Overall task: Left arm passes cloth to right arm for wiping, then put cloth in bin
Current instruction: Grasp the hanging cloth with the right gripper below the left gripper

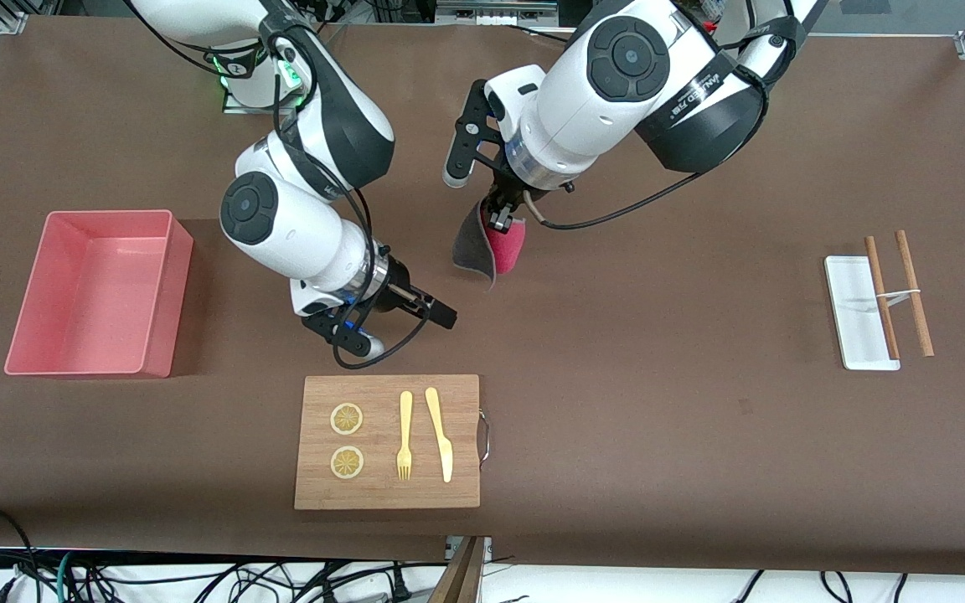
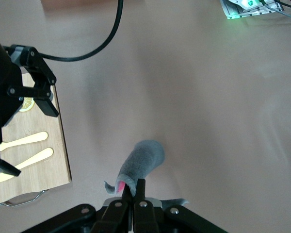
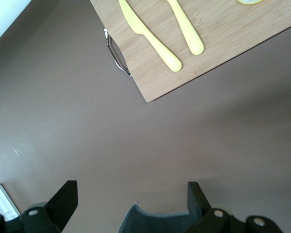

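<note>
My right gripper should close on the hanging grey side [image 1: 473, 250] [image 3: 157, 221] of the cloth, under the fingers of my left gripper, so that it can take the cloth over for wiping.
My left gripper [image 1: 499, 223] is shut on the cloth [image 1: 487, 249], which hangs folded above the table's middle, dark grey outside and magenta inside. In the left wrist view the shut fingers [image 2: 141, 187] pinch the grey cloth [image 2: 143, 162]. My right gripper [image 1: 438, 312] is open and empty, high over the table between the wooden board and the cloth, apart from the cloth. In the right wrist view its gripper [image 3: 131, 194] is spread wide, with the cloth's grey edge [image 3: 155, 221] between the fingers. The pink bin [image 1: 161, 335] stands at the right arm's end of the table.
A wooden board [image 1: 386, 494] with two lemon slices, a yellow fork [image 1: 405, 435] and a yellow knife [image 1: 441, 434] lies nearer the front camera than my right gripper. A white tray [image 1: 855, 314] with two wooden sticks lies at the left arm's end.
</note>
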`<state>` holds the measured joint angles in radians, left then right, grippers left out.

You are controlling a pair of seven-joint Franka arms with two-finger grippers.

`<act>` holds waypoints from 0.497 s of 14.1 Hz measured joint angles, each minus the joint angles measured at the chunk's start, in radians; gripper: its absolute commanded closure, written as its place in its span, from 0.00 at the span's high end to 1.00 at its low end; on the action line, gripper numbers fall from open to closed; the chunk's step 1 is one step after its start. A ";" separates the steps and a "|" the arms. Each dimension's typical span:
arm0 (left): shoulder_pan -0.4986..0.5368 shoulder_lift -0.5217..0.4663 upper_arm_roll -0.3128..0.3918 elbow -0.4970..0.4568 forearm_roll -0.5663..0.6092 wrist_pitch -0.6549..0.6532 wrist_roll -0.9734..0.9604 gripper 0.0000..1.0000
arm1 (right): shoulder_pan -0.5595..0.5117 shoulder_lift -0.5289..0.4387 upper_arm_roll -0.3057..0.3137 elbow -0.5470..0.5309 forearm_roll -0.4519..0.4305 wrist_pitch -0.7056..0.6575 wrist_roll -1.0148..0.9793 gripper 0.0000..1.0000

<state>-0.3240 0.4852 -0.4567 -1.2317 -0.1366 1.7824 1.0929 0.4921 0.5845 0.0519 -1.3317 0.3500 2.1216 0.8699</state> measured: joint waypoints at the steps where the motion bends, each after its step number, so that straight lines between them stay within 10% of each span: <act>1: 0.000 0.001 0.000 0.000 0.000 0.000 0.001 0.00 | 0.003 0.003 0.001 0.000 0.001 0.009 0.000 1.00; 7: 0.000 0.002 0.000 0.001 -0.021 0.001 0.009 0.00 | 0.043 0.035 0.008 0.031 0.006 0.016 0.000 1.00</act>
<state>-0.3240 0.4872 -0.4567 -1.2306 -0.1573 1.7833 1.1019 0.5349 0.6195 0.0602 -1.3002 0.3556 2.1380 0.8699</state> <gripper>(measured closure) 0.982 0.000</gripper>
